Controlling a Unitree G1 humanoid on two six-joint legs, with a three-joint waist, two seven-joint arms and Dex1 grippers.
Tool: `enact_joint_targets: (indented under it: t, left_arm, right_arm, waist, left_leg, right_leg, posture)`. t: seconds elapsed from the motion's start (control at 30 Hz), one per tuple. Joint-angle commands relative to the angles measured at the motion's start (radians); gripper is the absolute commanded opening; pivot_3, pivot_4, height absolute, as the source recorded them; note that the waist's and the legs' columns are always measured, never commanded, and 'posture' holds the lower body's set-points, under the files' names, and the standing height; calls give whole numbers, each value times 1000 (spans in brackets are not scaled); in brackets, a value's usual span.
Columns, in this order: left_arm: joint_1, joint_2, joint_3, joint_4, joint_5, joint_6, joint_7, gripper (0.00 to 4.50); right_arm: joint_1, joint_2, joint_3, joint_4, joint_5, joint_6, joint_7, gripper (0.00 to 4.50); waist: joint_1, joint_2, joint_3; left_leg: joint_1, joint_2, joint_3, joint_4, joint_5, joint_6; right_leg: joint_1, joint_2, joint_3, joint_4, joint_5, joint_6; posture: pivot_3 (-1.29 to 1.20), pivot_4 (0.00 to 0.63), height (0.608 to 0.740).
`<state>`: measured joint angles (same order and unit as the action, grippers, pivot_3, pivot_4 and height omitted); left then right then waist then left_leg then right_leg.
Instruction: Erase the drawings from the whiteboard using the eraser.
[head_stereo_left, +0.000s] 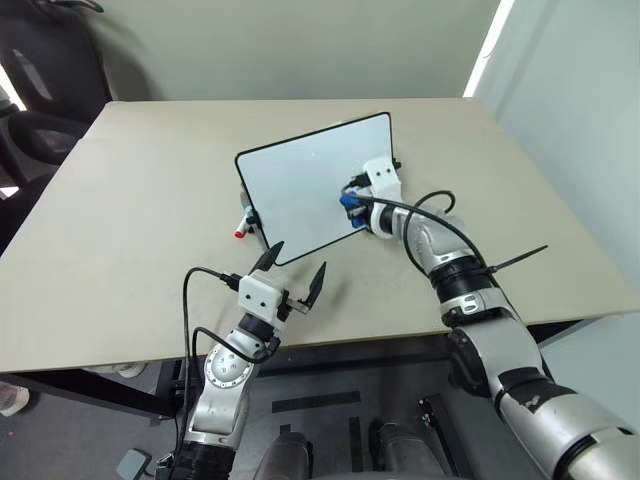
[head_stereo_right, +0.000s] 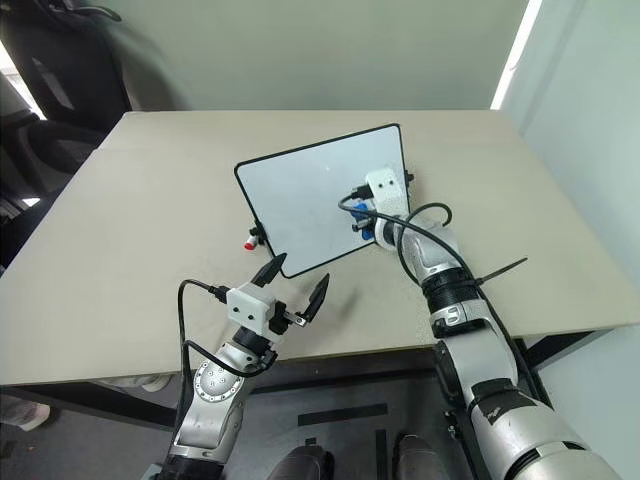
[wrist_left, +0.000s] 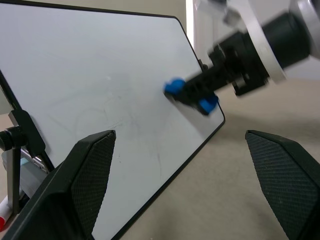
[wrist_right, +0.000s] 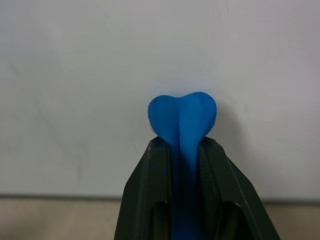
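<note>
I should use my right gripper to set the blue eraser down on the beige table (head_stereo_left: 432, 254) next to the whiteboard, under the forearm of this same gripper.
The whiteboard (head_stereo_left: 300, 195) stands tilted on a small stand in the middle of the table. The drawings are out of view; in the left wrist view the board's face (wrist_left: 100, 75) shows just faint grey smears. My right gripper (head_stereo_left: 352, 208) is shut on the blue eraser (head_stereo_left: 347, 203), whose squeezed tip (wrist_right: 182, 117) presses against the board's lower right part. My left gripper (head_stereo_left: 297, 270) hovers open and empty just in front of the board's near edge, pointing at the board.
A white marker with a red cap (head_stereo_left: 243, 226) lies by the board's left side, beside the black stand (wrist_left: 20, 145). The beige table (head_stereo_left: 130, 200) extends wide around the board. A dark office chair (head_stereo_left: 40, 90) stands beyond the table's far left corner.
</note>
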<state>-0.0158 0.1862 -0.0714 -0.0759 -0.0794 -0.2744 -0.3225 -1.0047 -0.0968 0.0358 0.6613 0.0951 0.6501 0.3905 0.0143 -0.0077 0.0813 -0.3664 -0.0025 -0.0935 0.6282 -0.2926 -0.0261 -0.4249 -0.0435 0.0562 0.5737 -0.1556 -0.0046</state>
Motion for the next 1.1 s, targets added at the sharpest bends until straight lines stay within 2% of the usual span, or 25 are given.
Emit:
enact_joint_targets:
  t: [0.03,0.27,0.5,0.67,1.1]
  left_arm:
    - [-4,7,10,-32,-2,-9,-3,4500]
    - [-13,10,9,-22,-4,-10,-7,4500]
    - [-21,9,8,-14,-3,-12,-8,4500]
    - [-25,7,6,-10,-2,-11,-7,4500]
    - [-21,4,5,-17,1,-12,-1,4500]
  right_arm:
    - [0,-17,-3,-6,-5,1,-3,392]
    - [-3,-31,10,-13,-15,-7,4,392]
    - [-51,-29,-30,-150,26,-23,8,392]
    - [-67,-28,-39,-178,30,-12,0,392]
    - [10,22,29,-54,7,-20,16,392]
  waist:
    - [0,0,0]
    - [0,0,0]
    - [0,0,0]
    - [0,0,0]
    - [-3,0,0]
  left_leg:
    - [0,0,0,0,0,0]
    - [-1,0,0,0,1,1]
    - [-1,0,0,0,1,2]
    - [0,0,0,0,0,2]
    - [0,0,0,0,1,4]
  right_leg:
    - [0,0,0,0,0,0]
    - [-1,0,0,-1,0,0]
    - [-1,0,-1,-1,0,0]
    - [-1,0,-1,-1,0,0]
    - [-1,0,0,-1,0,0]
  posture:
    - [0,150,740]
    - [0,150,740]
    - [0,150,740]
    - [0,150,740]
    - [0,150,740]
